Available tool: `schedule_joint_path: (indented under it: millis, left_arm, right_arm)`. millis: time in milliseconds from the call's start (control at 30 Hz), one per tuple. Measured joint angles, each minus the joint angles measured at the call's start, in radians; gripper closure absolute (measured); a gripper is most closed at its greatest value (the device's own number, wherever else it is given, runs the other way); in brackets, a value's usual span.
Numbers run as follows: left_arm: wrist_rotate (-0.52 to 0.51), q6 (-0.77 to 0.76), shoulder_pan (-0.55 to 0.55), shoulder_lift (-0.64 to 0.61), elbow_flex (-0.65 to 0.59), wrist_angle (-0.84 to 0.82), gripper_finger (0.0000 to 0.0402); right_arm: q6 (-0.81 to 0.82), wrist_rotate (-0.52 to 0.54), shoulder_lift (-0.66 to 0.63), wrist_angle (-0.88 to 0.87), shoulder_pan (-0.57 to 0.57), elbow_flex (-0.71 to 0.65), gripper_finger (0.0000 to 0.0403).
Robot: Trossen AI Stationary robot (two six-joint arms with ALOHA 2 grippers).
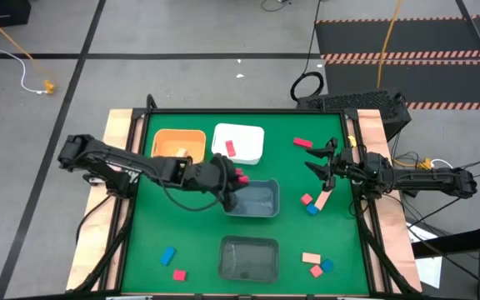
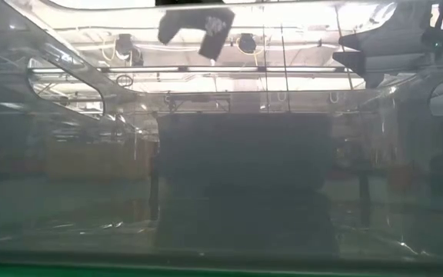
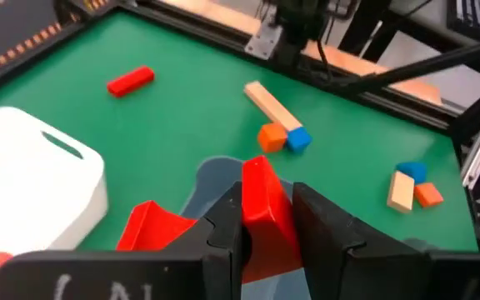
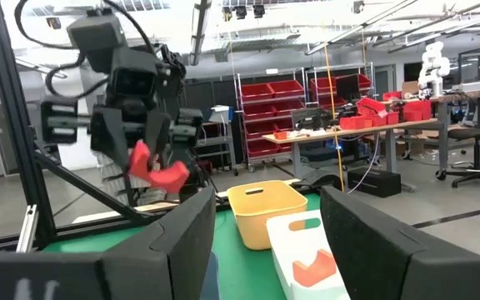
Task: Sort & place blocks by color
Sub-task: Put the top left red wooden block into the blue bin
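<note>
I need to release the red block from my left gripper inside the grey bin (image 1: 256, 208), toward the clear grey bin.
My left gripper (image 1: 237, 180) is shut on a red block (image 3: 261, 196) with a bent, arch-like shape. It hangs in the air at the far-left rim of a grey bin (image 1: 257, 202). The right wrist view shows that block (image 4: 162, 172) hanging under the left gripper (image 4: 150, 154). My right gripper (image 1: 317, 163) stands open at the table's right side, fingers (image 4: 182, 242) apart with nothing between them. Loose on the mat lie a red block (image 1: 302, 142), a tan bar (image 1: 323, 198), a salmon block (image 1: 307, 199) and a blue block (image 1: 312, 209). My left gripper pinches the red block between its two fingers, on the two flat faces of one upright end (image 3: 259, 179). The fingers slant down toward the table's right. The block is lifted clear, and its other end (image 3: 150, 225) sticks out to one side below the fingers.
An orange bin (image 1: 179, 142) and a white bin (image 1: 248, 142) holding a red block (image 1: 230, 147) stand at the far side. A clear grey bin (image 1: 248, 257) sits near the front edge. More blocks lie at the front right (image 1: 315, 264) and front left (image 1: 172, 262).
</note>
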Motion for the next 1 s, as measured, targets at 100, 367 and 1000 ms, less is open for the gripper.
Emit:
schedule_joint_path:
  millis: [100, 367, 1000]
  left_arm:
    - [0.004, -0.029, -0.008, 0.062, 0.000, 0.077, 0.0322]
    - [0.008, -0.175, -0.013, 0.196, -0.001, 0.142, 0.0319]
    - [0.022, -0.443, -0.028, 0.301, -0.001, 0.096, 0.0291]
  right_arm:
    - [0.000, 0.000, 0.000, 0.001, 0.000, 0.000, 0.0193]
    - [0.000, 0.000, 0.000, 0.000, 0.000, 0.000, 0.0193]
    - [0.000, 0.000, 0.000, 0.000, 0.000, 0.000, 0.0193]
